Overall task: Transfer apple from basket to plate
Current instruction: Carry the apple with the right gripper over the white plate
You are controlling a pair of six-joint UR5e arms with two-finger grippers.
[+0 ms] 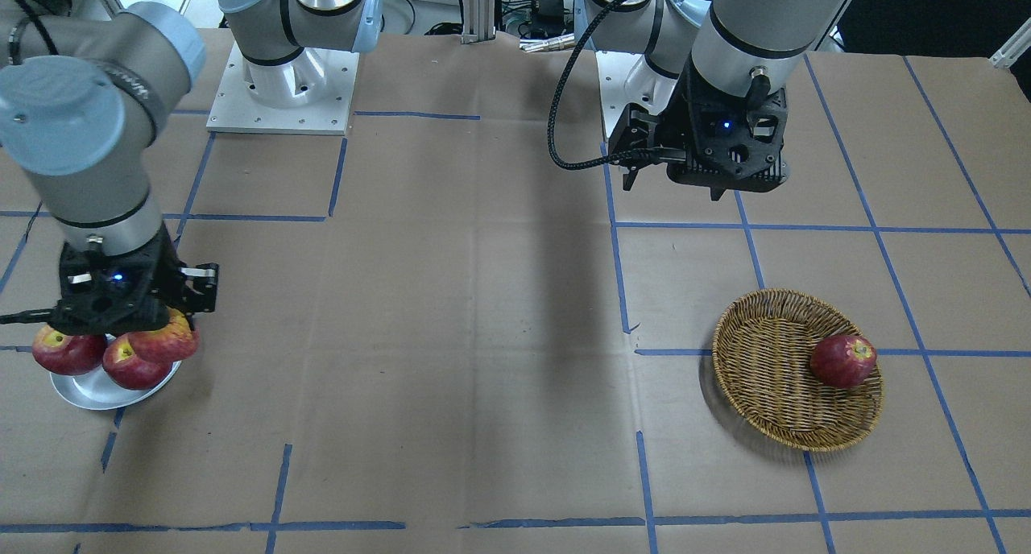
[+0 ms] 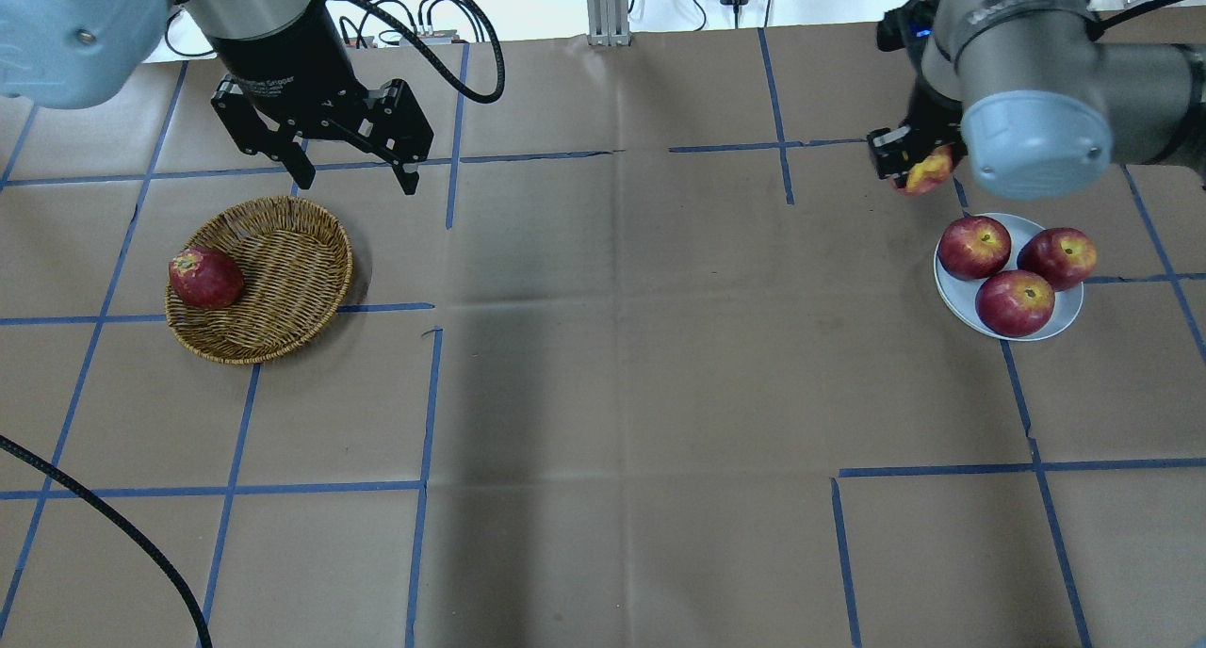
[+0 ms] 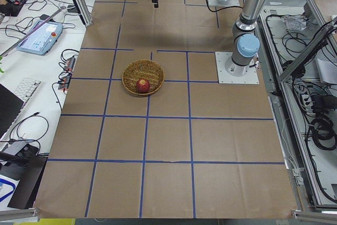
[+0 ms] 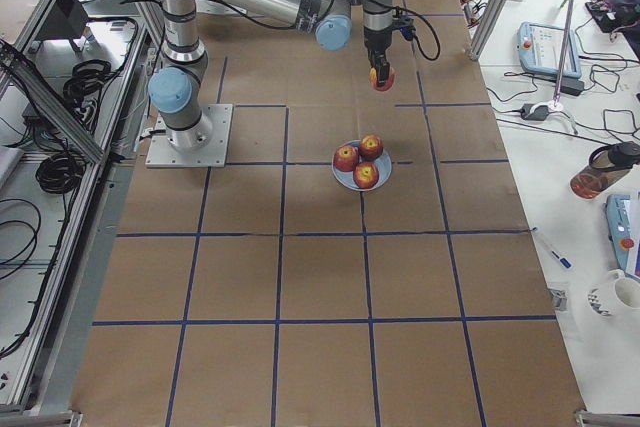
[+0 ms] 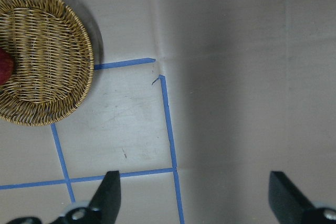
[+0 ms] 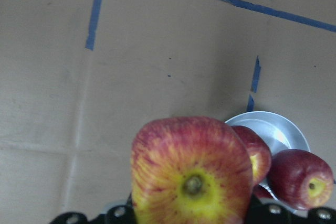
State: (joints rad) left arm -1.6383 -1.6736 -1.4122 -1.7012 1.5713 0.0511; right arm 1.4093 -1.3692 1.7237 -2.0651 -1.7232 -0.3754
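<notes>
Next, my right gripper sets the streaked apple down on top of the three darker red apples (image 1: 91, 328) (image 6: 272, 180) on the pale plate.
My right gripper (image 2: 912, 165) is shut on the pinkish-red streaked apple (image 6: 191, 174) with a wide yellow patch at its stem. It holds the apple (image 2: 929, 171) in the air just beside the pale plate (image 2: 953, 297), toward the table's middle; the apple also shows in the front view (image 1: 167, 341). Three darker red apples lie on the plate (image 6: 274, 126). My left gripper (image 2: 358, 179) is open and empty, raised beside the wicker basket (image 2: 287, 271). One dark red apple (image 2: 204, 278) lies in the basket (image 1: 769, 377).
Brown paper with blue tape lines covers the table. The arm bases stand at the robot's edge. In the left wrist view the basket (image 5: 50, 72) is at the upper left, and the open fingers (image 5: 108, 193) hang over bare paper.
</notes>
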